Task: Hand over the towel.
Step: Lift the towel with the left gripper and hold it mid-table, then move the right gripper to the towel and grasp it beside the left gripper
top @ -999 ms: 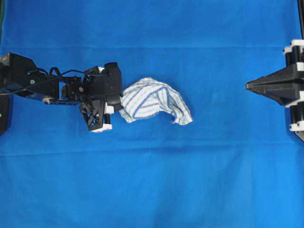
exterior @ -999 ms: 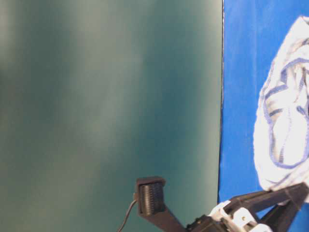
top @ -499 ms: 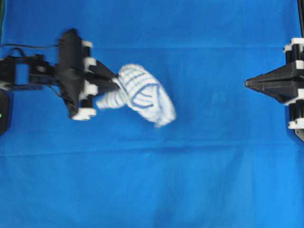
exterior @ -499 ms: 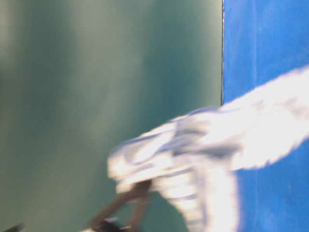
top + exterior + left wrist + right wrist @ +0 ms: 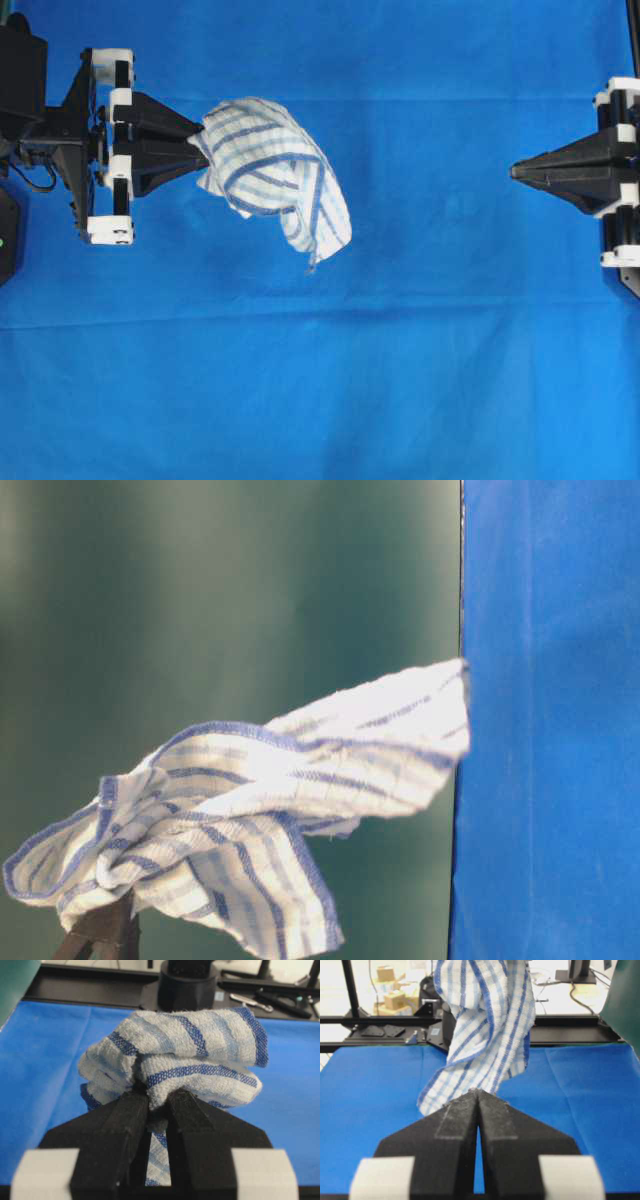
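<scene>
The towel's hanging folded side (image 5: 318, 167) (image 5: 501, 1022), across from the bunched end in my left gripper, will be gripped by my right gripper.
The towel (image 5: 270, 170), white with blue stripes, hangs in the air above the blue sheet, bunched at its left end. My left gripper (image 5: 200, 150) is shut on that bunched end, and cloth is pinched between its black fingers (image 5: 182, 1110) under the folded towel (image 5: 190, 1055). From table level the towel (image 5: 250, 810) droops sideways from a finger tip at the bottom left. My right gripper (image 5: 515, 172) waits far to the right, shut and empty, its tips (image 5: 477, 1092) pointing at the hanging towel (image 5: 485, 1025).
A large plain blue sheet (image 5: 320, 380) covers the whole table. Black arm bases and frame rails (image 5: 380, 1032) stand beyond the far edge. A dark green backdrop (image 5: 200, 600) fills the left of the table-level view.
My left gripper has lifted the towel off the sheet and drawn back left and upward, turning level. The towel now dangles free. The right gripper has not moved.
</scene>
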`<state>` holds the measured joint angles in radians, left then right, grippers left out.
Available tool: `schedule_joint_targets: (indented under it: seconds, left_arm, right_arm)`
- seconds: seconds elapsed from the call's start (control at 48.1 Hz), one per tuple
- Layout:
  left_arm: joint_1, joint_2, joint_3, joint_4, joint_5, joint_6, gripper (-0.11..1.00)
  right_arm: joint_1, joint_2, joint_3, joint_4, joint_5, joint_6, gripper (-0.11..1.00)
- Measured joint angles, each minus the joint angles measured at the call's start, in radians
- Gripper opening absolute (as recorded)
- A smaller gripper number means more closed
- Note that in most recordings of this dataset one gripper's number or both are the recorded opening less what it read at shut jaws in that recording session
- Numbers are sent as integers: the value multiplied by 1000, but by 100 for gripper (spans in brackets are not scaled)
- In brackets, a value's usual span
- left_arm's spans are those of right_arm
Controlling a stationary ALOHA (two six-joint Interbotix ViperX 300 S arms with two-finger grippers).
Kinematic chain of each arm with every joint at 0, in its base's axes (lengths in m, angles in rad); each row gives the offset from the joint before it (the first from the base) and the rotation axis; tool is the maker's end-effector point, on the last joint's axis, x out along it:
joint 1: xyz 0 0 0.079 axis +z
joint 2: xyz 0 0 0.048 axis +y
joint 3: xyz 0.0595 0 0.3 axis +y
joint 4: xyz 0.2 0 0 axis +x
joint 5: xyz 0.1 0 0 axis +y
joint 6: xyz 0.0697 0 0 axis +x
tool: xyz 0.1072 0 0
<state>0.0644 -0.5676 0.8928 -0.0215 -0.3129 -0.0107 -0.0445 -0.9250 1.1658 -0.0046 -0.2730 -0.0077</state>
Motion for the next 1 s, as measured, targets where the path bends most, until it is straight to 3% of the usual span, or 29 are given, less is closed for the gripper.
schedule_joint_targets:
  seconds: [0.229, 0.437, 0.624, 0.707, 0.999]
  left_arm:
    - [-3, 3, 0, -2, -2, 0, 4]
    - [-12, 3, 2, -2, -5, 0, 4]
    - [-18, 3, 2, -2, -17, 0, 4]
    - [-25, 3, 2, -2, -20, 0, 4]
    - [-32, 5, 0, 0, -23, 0, 4]
  right_arm:
    - [-8, 14, 0, 0, -14, 2, 0]
    - [-9, 103, -15, 2, -98, 14, 3]
    - [-15, 258, -78, 20, -187, 18, 55]
    - [-25, 351, -127, 31, -229, 20, 70]
    - [-26, 638, -333, 41, -265, 21, 72]
